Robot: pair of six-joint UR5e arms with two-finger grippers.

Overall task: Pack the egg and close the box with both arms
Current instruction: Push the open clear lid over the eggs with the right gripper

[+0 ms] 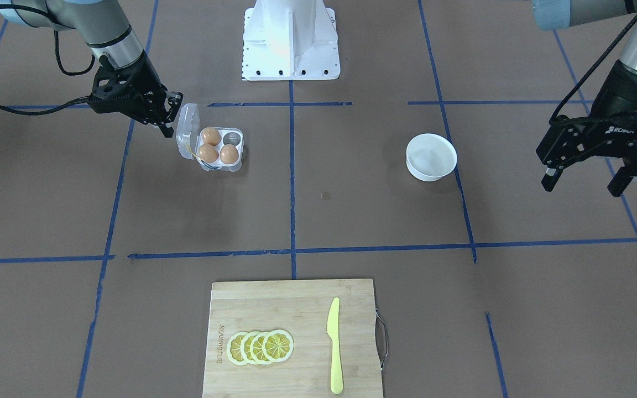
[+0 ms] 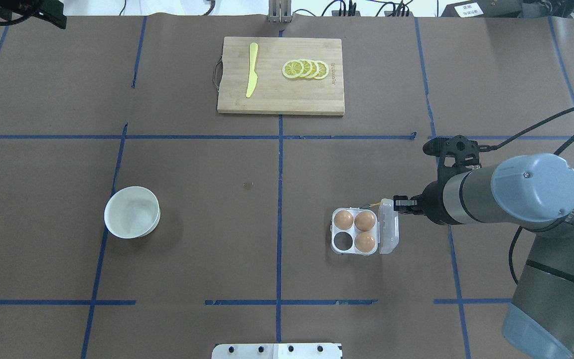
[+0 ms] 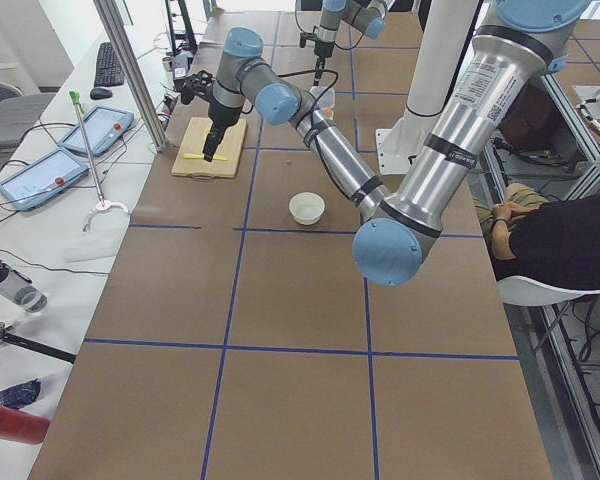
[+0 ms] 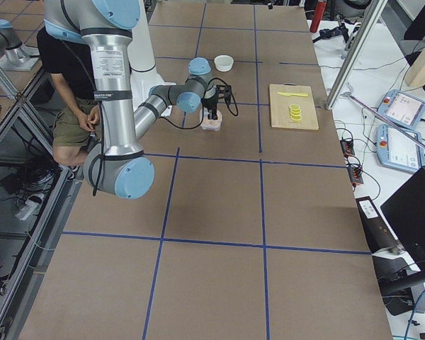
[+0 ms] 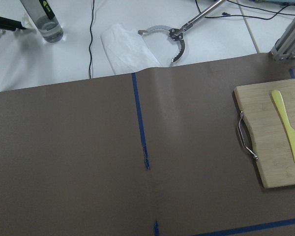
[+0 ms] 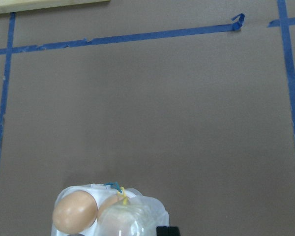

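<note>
Next, my right gripper will push the hinged lid, which now stands up half open, and then the lid will rest flat over the eggs in the clear egg carton (image 1: 220, 145) (image 6: 95, 225).
The clear egg carton (image 1: 239, 163) sits on the table with three tan-brown eggs in its cells (image 1: 210, 135) (image 1: 208, 153) (image 1: 229, 154); one cell (image 2: 343, 241) is empty. Its hinged lid (image 1: 187, 122) stands up half open, with a yellow string (image 1: 188, 149) at one edge. My right gripper (image 1: 167, 125) is shut, its tips at the lid's outer side (image 2: 388, 232). The right wrist view shows the lid (image 6: 132, 219) and two eggs (image 6: 74, 211) from close above. My left gripper (image 1: 584, 182) is open and empty, raised far from the carton.
A white bowl (image 1: 431, 157) stands empty between the arms. A wooden cutting board (image 1: 296, 309) at the table's near edge holds lemon slices (image 1: 260, 347) and a yellow knife (image 1: 334, 345). The white pedestal base (image 1: 291, 41) is behind the carton.
</note>
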